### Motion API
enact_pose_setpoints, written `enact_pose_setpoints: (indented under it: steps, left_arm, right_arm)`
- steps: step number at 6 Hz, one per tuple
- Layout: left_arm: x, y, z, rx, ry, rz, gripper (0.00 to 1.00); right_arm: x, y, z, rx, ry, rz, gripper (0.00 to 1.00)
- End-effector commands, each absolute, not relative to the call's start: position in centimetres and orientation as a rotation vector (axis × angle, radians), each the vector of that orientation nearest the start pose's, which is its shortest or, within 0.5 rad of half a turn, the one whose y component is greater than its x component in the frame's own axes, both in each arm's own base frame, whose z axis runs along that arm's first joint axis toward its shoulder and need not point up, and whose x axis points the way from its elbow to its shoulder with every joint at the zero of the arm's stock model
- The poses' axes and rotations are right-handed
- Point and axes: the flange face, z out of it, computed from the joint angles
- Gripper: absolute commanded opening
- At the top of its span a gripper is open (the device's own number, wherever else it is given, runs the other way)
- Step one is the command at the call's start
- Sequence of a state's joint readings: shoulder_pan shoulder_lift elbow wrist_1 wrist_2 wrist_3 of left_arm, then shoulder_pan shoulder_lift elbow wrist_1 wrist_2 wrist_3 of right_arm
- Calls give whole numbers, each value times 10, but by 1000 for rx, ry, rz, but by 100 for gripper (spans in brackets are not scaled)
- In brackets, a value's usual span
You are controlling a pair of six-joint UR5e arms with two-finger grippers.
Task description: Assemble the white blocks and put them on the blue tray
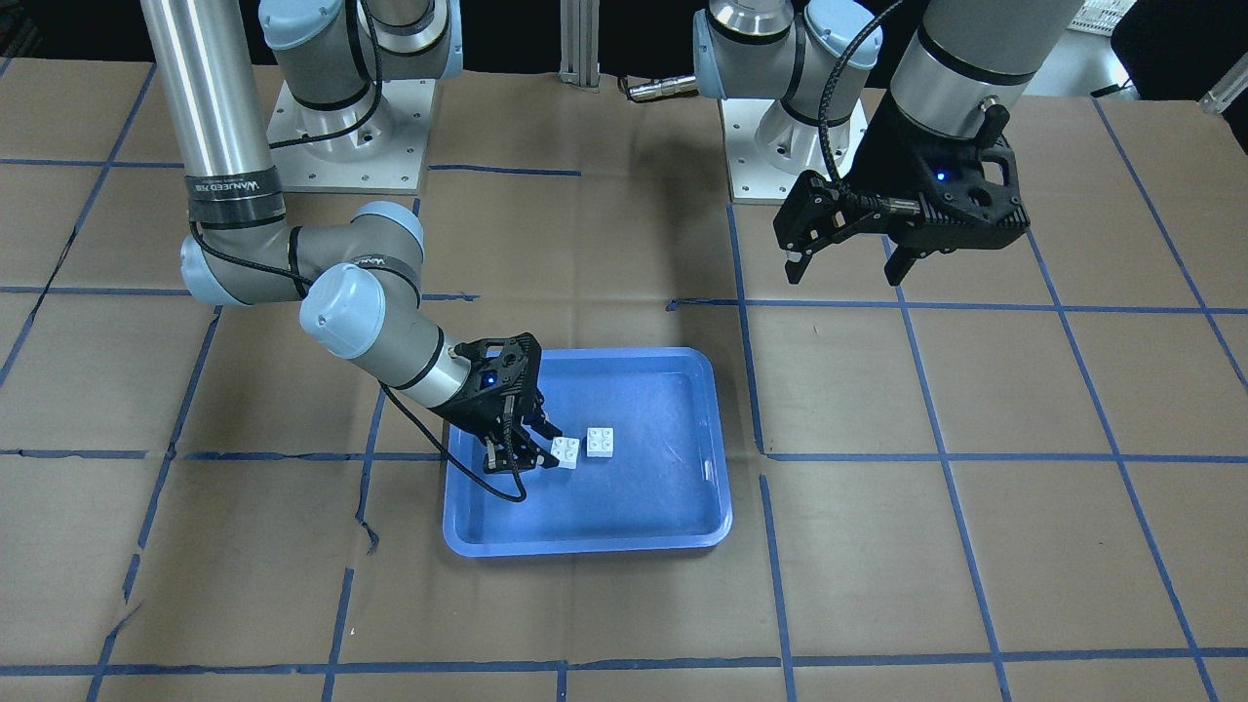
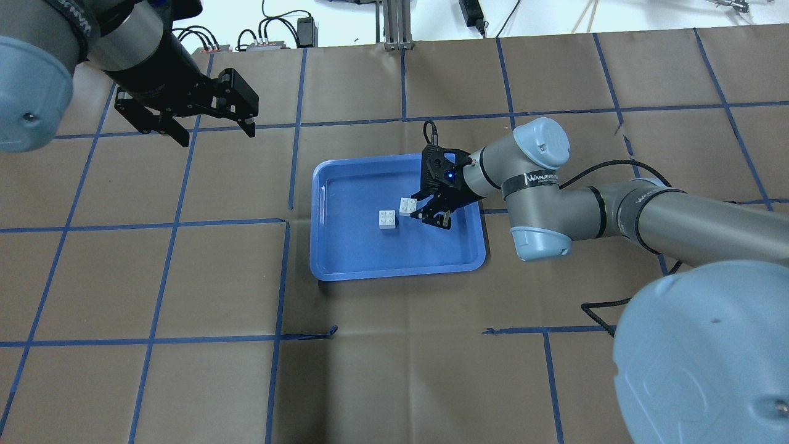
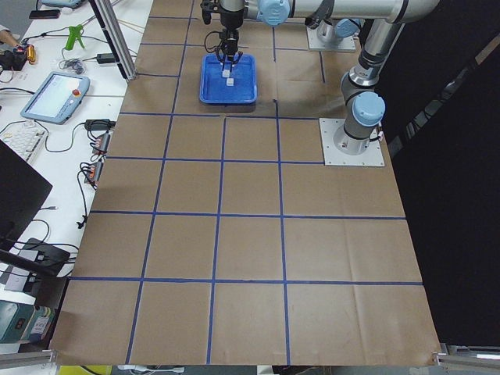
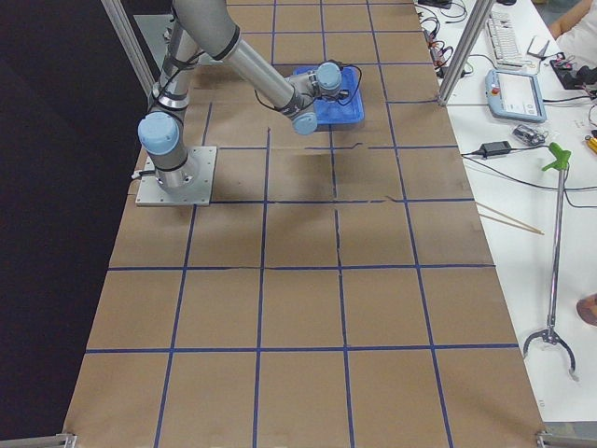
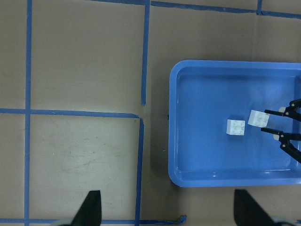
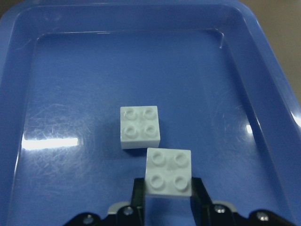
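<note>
The robot's right gripper will release its white block, now tilted inside the tray, flush (image 1: 574,441) (image 6: 142,166) against the other white block on the bottom of the blue tray.
The blue tray (image 1: 585,539) lies mid-table and also shows in the overhead view (image 2: 394,271) and the left wrist view (image 5: 175,141). One white block (image 1: 601,442) rests studs-up on the tray floor, seen too in the overhead view (image 2: 387,219) and the right wrist view (image 6: 140,126). My right gripper (image 1: 544,451) is inside the tray, shut on the second white block (image 6: 168,172), which also shows in the overhead view (image 2: 407,205). This block is right beside the first, slightly tilted. My left gripper (image 1: 843,265) is open and empty, hovering over bare table away from the tray.
The table is covered in brown paper with a blue tape grid (image 2: 290,222). The two arm bases (image 1: 341,136) stand at the robot's edge. A bench with a teach pendant (image 3: 55,94) and cables runs along the far side, and a green grabber tool (image 4: 557,252) lies on it.
</note>
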State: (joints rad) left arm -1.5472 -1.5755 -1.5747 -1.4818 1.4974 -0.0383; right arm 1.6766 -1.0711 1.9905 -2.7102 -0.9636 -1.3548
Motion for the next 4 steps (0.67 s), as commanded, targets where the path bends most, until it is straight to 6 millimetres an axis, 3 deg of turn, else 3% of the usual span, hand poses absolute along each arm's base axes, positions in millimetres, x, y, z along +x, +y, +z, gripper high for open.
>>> enact_pose_setpoints:
  steps: [1,4]
  left_arm:
    - [-127,-506,494,-101,3210,-135,99]
    - [-127,-505,496,-101,3208,-137,99]
  right_arm:
    - [248,-531,165,-1871,1922,-732,31]
    - [260,-526,164,-1887,1897,-726,31]
